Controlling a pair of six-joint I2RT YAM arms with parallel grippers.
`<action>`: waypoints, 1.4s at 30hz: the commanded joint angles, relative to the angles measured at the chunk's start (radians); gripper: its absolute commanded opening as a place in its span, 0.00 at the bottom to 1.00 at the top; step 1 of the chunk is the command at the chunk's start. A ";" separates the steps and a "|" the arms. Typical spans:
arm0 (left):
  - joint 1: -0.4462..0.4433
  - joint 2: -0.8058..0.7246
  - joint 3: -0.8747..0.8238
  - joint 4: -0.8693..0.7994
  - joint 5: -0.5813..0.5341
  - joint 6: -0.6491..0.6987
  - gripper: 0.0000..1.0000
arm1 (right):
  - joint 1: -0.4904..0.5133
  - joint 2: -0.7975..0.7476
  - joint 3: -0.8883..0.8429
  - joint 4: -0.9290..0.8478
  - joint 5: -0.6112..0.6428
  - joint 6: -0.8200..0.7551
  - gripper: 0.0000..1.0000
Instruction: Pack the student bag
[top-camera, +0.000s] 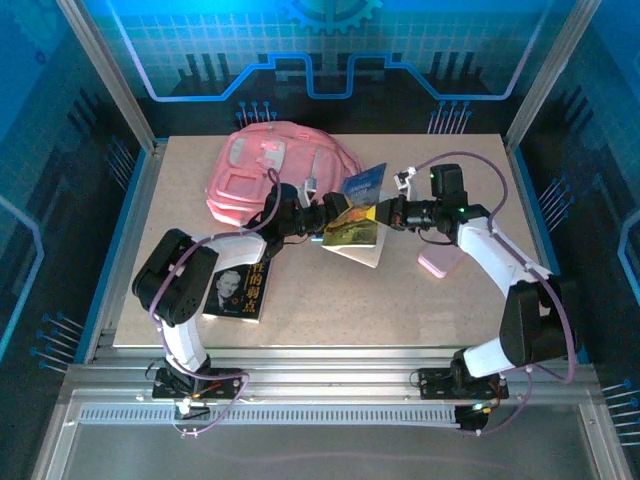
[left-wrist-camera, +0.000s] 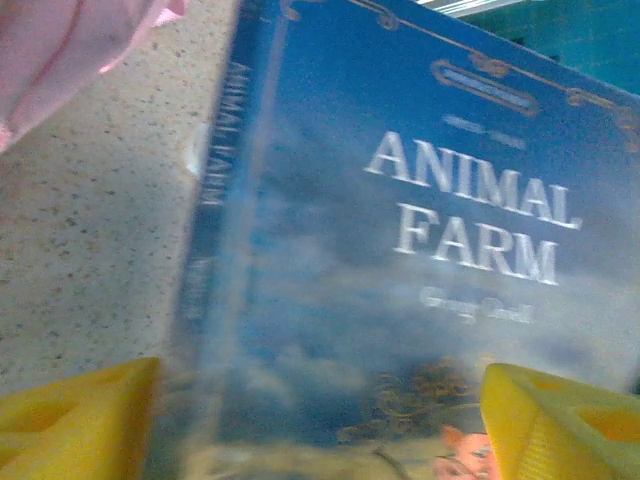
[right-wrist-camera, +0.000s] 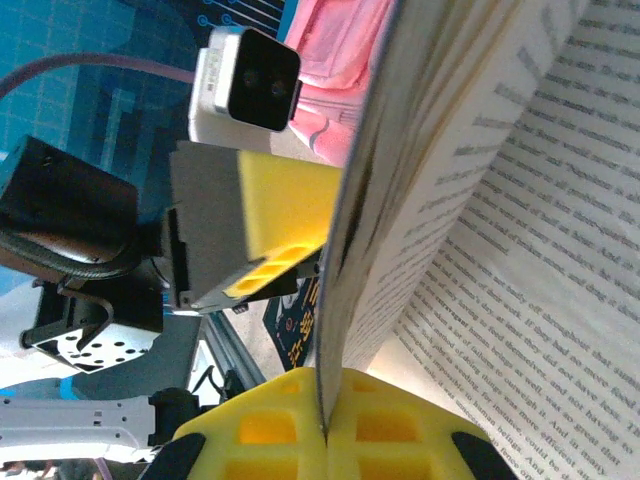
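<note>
My right gripper needs to grip the cover and fanned pages together (right-wrist-camera: 440, 220), as it pinches only the cover of the Animal Farm book, while my left gripper steadies the book.
The student bag (top-camera: 275, 170), a pink backpack, lies flat at the back of the table; its pink fabric also shows in the left wrist view (left-wrist-camera: 60, 60) and behind the book in the right wrist view (right-wrist-camera: 335, 60). In front of it a blue "Animal Farm" book (top-camera: 362, 200) is held up, tilted and partly open. My right gripper (top-camera: 388, 213) is shut on the edge of its cover (right-wrist-camera: 345, 330), with text pages (right-wrist-camera: 520, 250) fanning to the right. My left gripper (top-camera: 335, 215) is open against the front cover (left-wrist-camera: 400, 220), one yellow finger (left-wrist-camera: 80, 420) on each side.
A dark book (top-camera: 237, 290) with a face on its cover lies near the left arm. The held book's white pages show under its cover. A small pink item (top-camera: 440, 262) rests by the right arm. Metal frame rails border the table.
</note>
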 joint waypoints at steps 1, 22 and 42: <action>-0.002 0.001 -0.009 0.192 0.050 -0.089 0.74 | -0.009 0.028 -0.016 0.108 -0.067 0.003 0.00; -0.040 -0.032 0.122 -0.104 -0.311 0.088 0.00 | 0.022 0.001 -0.103 -0.095 0.442 0.374 1.00; -0.157 -0.019 0.097 0.043 -0.690 -0.100 0.00 | 0.273 -0.099 -0.393 0.704 0.735 0.973 0.99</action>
